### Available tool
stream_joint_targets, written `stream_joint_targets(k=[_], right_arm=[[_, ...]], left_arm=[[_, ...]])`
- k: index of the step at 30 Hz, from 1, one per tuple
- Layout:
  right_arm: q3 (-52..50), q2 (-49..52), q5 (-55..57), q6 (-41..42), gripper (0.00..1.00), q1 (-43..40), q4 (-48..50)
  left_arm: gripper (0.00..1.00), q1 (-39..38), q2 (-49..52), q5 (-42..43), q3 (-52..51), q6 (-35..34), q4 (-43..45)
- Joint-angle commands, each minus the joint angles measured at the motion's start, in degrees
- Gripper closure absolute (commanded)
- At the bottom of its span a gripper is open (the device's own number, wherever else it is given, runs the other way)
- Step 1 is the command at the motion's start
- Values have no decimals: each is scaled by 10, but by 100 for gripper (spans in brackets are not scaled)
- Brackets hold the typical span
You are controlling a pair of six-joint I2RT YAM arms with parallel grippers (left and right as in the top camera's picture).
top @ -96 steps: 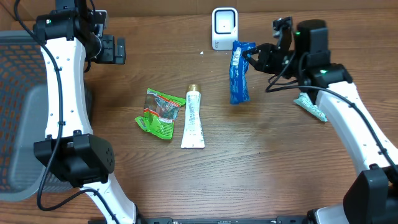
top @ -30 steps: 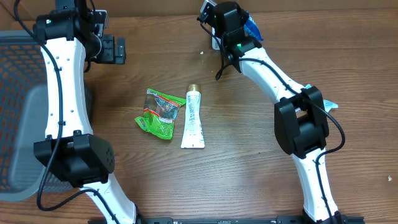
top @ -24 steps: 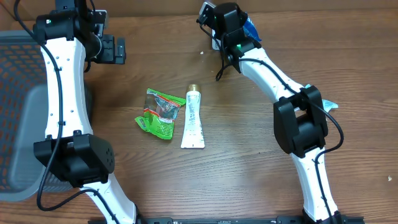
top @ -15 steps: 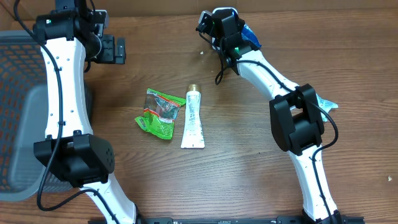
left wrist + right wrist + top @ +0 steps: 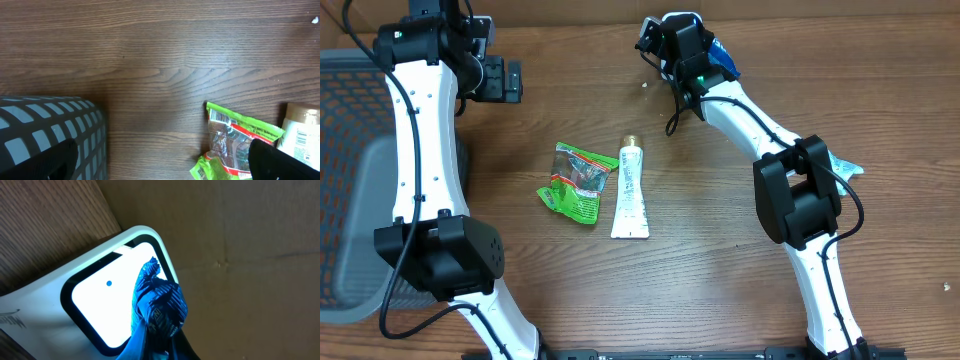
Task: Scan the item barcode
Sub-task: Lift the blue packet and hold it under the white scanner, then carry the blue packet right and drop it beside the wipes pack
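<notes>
Next, my right gripper releases the blue packet on the wood point(image 5: 857, 144) just past the pale green packet.
A blue packet point(image 5: 159, 305) is pinched in my shut right gripper point(image 5: 162, 350), right in front of the lit window of the white scanner point(image 5: 102, 300). From overhead the right wrist covers most of the scanner point(image 5: 686, 16) at the table's far edge. Only a corner of the blue packet point(image 5: 723, 54) sticks out beside the right gripper point(image 5: 705, 50). No barcode can be made out. My left gripper point(image 5: 506, 80) hangs open and empty at the far left. In its own view the left gripper point(image 5: 160, 165) spans bare wood.
A green snack packet point(image 5: 578, 180) and a white tube point(image 5: 630, 190) lie mid-table. Both the snack packet point(image 5: 240, 137) and the tube point(image 5: 300, 135) show in the left wrist view. A grey mesh basket point(image 5: 350, 170) stands at the left. A pale green packet point(image 5: 842, 166) lies at the right.
The right arm swung the blue packet from the scanner's right side up against its window, then edged slightly left in the last second. The left arm has not moved.
</notes>
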Motion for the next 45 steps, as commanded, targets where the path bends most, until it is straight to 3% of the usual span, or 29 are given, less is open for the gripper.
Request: stream_joint_targets(k=[1,19,35,45], right_arm=[[-3,-36,14,4,96,4,8],[-3,-58,92,2,96,26,78],[-3,-71,100,2,96,31,79],[-3,-103,90,10,96,34,-16]], left_arm=[[0,-1,-20,-2,10,12,0],[0,-1,-20,-2,10,12,0],[0,-1,-20,-2,10,12,0],[0,-1,-20,-2,10,12,0]])
